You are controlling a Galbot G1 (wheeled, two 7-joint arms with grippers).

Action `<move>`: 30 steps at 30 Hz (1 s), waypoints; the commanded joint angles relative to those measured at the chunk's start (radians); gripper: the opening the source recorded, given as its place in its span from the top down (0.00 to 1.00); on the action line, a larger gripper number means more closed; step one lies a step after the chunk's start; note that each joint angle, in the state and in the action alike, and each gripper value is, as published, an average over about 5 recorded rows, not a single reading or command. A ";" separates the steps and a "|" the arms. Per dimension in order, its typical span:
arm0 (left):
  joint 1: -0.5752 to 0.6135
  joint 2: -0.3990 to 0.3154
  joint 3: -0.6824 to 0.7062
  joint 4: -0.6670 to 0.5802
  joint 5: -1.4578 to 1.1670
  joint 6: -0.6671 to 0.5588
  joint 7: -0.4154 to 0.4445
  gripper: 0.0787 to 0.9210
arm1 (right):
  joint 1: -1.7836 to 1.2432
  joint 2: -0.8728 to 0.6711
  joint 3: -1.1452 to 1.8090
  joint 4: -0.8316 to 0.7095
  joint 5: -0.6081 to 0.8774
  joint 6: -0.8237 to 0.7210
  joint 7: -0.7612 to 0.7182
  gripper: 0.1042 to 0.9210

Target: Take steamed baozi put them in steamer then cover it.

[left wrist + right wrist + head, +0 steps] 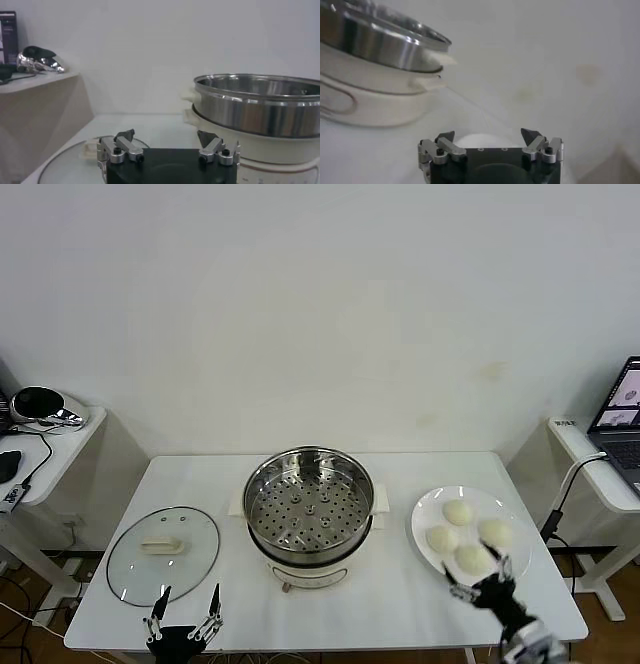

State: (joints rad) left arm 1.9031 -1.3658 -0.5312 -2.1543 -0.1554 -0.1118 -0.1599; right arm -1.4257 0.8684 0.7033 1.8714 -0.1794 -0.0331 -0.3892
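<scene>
The baozi nearest the white wall is at the white plate's far part. Next, my right gripper closes around the sides of the baozi [457, 513] nearest the white wall.
The steel steamer [309, 509] stands uncovered at the table's middle, its perforated tray bare. Several cream baozi [457, 512] lie on a white plate [425, 515] to its right. The glass cover [164, 554] with its cream handle lies flat on the table to the left. My right gripper [479, 576] is open at the plate's near edge, just above the nearest baozi [480, 141], which shows between its fingers. My left gripper [186, 611] is open at the table's front edge, near the cover's near rim [65, 159]. The steamer also shows in the left wrist view [260, 105] and the right wrist view [375, 45].
A side table [45, 446] with a dark and silver object stands at the far left. Another side table [590, 459] with a laptop [622, 414] and a hanging cable stands at the far right. A white wall runs behind the table.
</scene>
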 commanded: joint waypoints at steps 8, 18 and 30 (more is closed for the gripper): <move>-0.003 0.001 -0.005 0.001 0.012 -0.011 0.000 0.12 | 0.479 -0.361 -0.237 -0.212 -0.193 -0.077 -0.362 0.12; 0.000 -0.013 -0.018 0.015 0.042 -0.019 -0.024 0.12 | 1.074 -0.402 -0.869 -0.471 -0.169 -0.005 -0.684 0.12; 0.004 -0.014 -0.043 0.016 0.050 -0.030 -0.010 0.12 | 1.345 -0.240 -1.236 -0.700 -0.150 0.052 -0.752 0.12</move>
State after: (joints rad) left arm 1.9068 -1.3775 -0.5724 -2.1400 -0.1066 -0.1393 -0.1690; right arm -0.2758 0.6202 -0.3216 1.2726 -0.3312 0.0029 -1.0600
